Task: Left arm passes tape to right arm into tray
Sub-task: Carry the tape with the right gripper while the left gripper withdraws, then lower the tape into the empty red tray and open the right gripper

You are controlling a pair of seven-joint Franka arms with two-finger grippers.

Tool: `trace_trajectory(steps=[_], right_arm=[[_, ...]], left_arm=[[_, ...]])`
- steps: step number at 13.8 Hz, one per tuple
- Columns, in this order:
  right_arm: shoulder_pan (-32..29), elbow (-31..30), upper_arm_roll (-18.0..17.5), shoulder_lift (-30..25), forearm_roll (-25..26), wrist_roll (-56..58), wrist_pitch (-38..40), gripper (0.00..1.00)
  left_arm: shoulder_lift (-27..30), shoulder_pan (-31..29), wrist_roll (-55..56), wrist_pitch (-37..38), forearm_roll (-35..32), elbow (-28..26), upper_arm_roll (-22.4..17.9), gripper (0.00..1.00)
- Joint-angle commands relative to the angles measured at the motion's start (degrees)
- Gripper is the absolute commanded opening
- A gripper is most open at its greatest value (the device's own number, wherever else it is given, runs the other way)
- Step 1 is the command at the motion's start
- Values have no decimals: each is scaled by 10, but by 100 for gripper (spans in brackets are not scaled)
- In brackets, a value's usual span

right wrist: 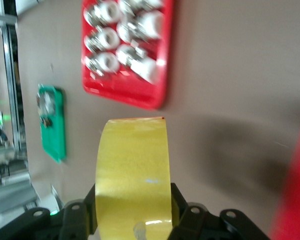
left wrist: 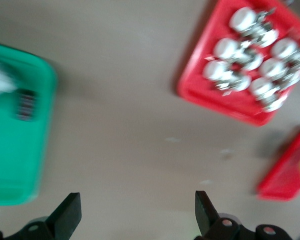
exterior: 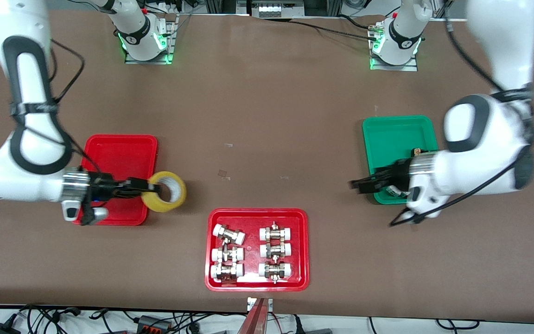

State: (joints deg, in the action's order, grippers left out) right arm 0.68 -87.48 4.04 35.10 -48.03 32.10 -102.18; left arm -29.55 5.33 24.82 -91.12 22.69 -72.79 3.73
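The yellow tape will go down flat from my right gripper, which I need to use to set it near the middle of the plain red tray [exterior: 120, 181].
My right gripper [exterior: 155, 188] is shut on the yellow tape [exterior: 165, 192], gripping through its rim, and holds it over the edge of the plain red tray [exterior: 121, 157] that lies toward the table's middle. In the right wrist view the tape [right wrist: 133, 170] fills the space between the fingers of the right gripper [right wrist: 133, 216], and the tray [right wrist: 296, 200] shows at the frame's edge. My left gripper [exterior: 356, 184] is open and empty over the bare table beside the green tray [exterior: 397, 134]. In the left wrist view the left gripper [left wrist: 137, 215] has its jaws wide apart, with nothing between them.
A second red tray [exterior: 211, 250] with white-capped metal fittings [exterior: 251, 253] lies at the middle, nearest the front camera; it also shows in both wrist views [left wrist: 200, 85] [right wrist: 160, 75]. The green tray [left wrist: 19, 160] holds a small dark part [left wrist: 25, 104].
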Motion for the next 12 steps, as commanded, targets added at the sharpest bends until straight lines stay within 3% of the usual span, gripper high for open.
trace_trajectory(steps=[1, 3, 5, 7, 9, 10, 11, 12], right_arm=[[-58, -11, -11, 9, 39, 86, 44, 0], [-88, -12, -11, 26, 56, 139, 61, 0], [-114, -12, -11, 49, 71, 188, 72, 0], [-126, -17, -11, 65, 79, 221, 73, 0], [-130, -24, -11, 69, 97, 250, 66, 4], [-129, -23, -11, 72, 108, 252, 60, 29], [-123, -23, -11, 71, 127, 252, 44, 83], [-118, -26, -11, 70, 152, 254, 24, 100]], left_arm=[[21, -9, -89, 125, -124, 55, 2, 100], [21, -22, -203, 165, -209, 87, 2, 100], [37, -37, -286, 167, -259, 81, 0, 100], [84, -70, -289, 159, -266, 9, 1, 100], [159, -84, -288, 92, -268, -107, 5, 100], [196, -84, -287, 56, -268, -167, 7, 100], [221, -81, -286, 40, -267, -202, 9, 100], [222, -77, -285, 40, -268, -199, 12, 100]])
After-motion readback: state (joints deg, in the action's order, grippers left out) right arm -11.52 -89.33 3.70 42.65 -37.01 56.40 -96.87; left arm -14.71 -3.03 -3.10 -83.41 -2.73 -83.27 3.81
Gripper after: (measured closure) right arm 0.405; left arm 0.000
